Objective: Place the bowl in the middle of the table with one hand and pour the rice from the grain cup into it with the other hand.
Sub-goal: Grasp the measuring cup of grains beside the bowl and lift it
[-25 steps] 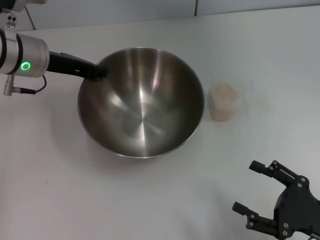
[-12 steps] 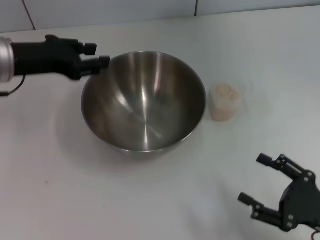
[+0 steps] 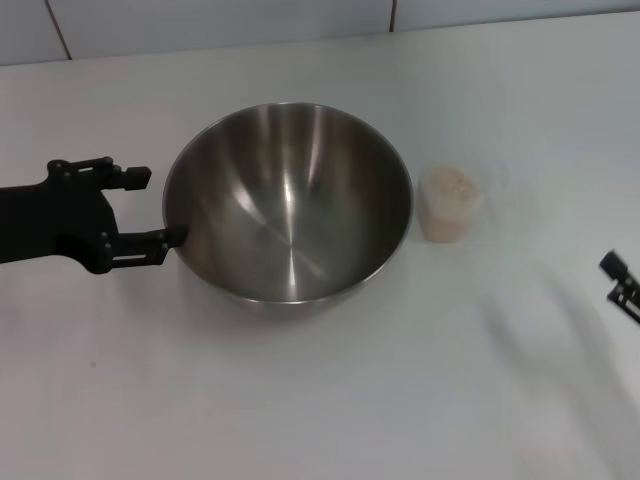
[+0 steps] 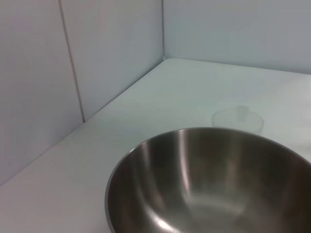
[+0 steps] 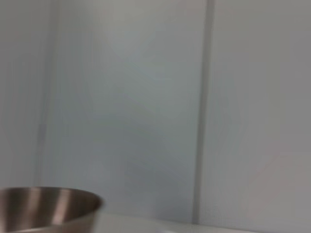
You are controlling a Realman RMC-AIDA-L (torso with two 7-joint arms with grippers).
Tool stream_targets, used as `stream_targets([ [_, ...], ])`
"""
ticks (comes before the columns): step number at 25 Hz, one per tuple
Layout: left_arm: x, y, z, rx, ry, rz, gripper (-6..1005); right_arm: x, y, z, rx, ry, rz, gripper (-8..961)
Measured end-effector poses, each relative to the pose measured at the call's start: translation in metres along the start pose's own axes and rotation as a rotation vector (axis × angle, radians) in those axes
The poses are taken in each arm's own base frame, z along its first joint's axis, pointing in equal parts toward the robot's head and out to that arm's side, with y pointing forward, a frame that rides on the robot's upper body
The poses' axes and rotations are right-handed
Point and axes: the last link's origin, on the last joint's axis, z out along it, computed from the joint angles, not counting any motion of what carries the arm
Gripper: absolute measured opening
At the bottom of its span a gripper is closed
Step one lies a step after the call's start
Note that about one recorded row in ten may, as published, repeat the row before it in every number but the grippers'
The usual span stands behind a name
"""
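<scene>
My right gripper is to grab the side of the grain cup (image 3: 472,212) facing away from the steel bowl next, to pour the rice.
The steel bowl (image 3: 288,200) stands upright on the white table (image 3: 300,400), near the middle. My left gripper (image 3: 153,208) is open just left of the bowl's rim, and its nearer fingertip (image 3: 172,237) reaches the rim. The clear grain cup (image 3: 450,205), filled with rice (image 3: 452,184), stands just right of the bowl. Only a tip of my right gripper (image 3: 620,280) shows at the right edge, well away from the cup. The left wrist view shows the bowl (image 4: 209,184) with the cup (image 4: 238,119) behind it. The right wrist view shows only the bowl's rim (image 5: 48,204).
A pale tiled wall (image 3: 200,20) runs along the table's far edge. Bare tabletop lies in front of the bowl and to the right of the cup.
My left gripper has let go of the bowl's far-left rim, opened and moved nearer along its left side. The bowl now sits level. My right gripper has moved right, nearly out of view.
</scene>
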Motion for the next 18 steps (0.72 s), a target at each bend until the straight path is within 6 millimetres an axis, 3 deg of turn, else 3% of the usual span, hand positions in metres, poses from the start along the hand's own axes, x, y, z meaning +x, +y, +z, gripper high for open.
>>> stream_targets([
  [2, -0.003, 0.001, -0.002, 0.005, 0.005, -0.009, 790, 0.004, -0.006, 0.009, 0.045, 0.024, -0.001, 842],
  [11, -0.002, 0.002, 0.0, 0.0, 0.013, -0.009, 788, 0.019, -0.008, 0.067, 0.043, 0.122, 0.027, 842],
  [18, 0.0, 0.002, 0.001, -0.006, 0.018, -0.002, 789, 0.023, -0.003, 0.097, 0.018, 0.165, 0.029, 842],
])
